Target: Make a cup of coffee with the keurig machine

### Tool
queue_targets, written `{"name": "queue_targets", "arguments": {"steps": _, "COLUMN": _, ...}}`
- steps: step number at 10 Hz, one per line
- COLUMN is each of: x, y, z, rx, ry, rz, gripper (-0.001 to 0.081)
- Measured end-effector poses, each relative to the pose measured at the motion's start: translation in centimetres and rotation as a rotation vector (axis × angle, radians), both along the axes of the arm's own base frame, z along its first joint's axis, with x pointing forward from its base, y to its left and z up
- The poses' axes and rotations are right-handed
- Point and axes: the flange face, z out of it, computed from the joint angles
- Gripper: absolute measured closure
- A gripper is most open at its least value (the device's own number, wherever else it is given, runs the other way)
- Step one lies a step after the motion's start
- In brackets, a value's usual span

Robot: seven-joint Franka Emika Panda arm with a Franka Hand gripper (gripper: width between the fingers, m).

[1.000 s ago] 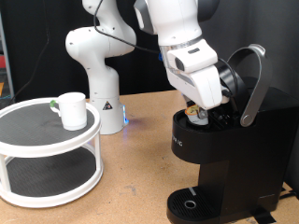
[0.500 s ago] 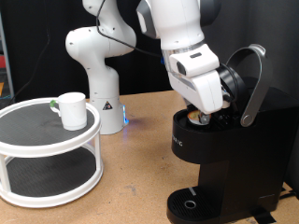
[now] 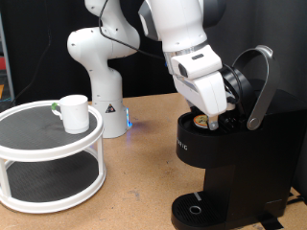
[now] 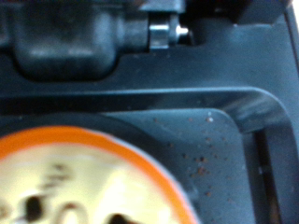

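Next, the gripper will move up over and behind the raised lid handle (image 3: 263, 50) on the black keurig machine.
The black keurig machine (image 3: 230, 163) stands at the exterior view's right with its lid (image 3: 259, 81) swung up. My gripper (image 3: 213, 118) hangs just over the open pod chamber, a grey fingertip showing below the hand, beside the pod. A coffee pod with a tan top (image 3: 199, 122) sits in the chamber. The wrist view shows this pod (image 4: 84, 187) very close, with an orange rim and pale lid, inside the black chamber (image 4: 215, 121); no fingers show there. The white cup (image 3: 73, 112) stands on the round stand at the exterior view's left, far from the gripper.
A white two-tier round stand (image 3: 48, 163) fills the exterior view's lower left. My own white arm's base (image 3: 101, 77) stands behind it on the wooden table (image 3: 144, 182). The machine's drip tray (image 3: 197, 209) has nothing on it.
The hand has shifted slightly down over the chamber. The pod's tan top shows more clearly in the chamber. The cup has not moved.
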Motion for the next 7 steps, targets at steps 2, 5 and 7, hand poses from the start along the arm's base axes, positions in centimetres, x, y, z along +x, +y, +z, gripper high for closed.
{"name": "queue_targets", "arguments": {"steps": 2, "x": -0.3, "y": -0.8, "z": 0.8, "rx": 0.035, "ry": 0.012, "rz": -0.006, "gripper": 0.0008}}
{"name": "queue_targets", "arguments": {"steps": 5, "x": -0.9, "y": -3.3, "z": 3.9, "rx": 0.079, "ry": 0.029, "rz": -0.016, "gripper": 0.0008}}
{"name": "queue_targets", "arguments": {"steps": 7, "x": -1.2, "y": -5.2, "z": 6.3, "rx": 0.101, "ry": 0.006, "rz": -0.031, "gripper": 0.0008}}
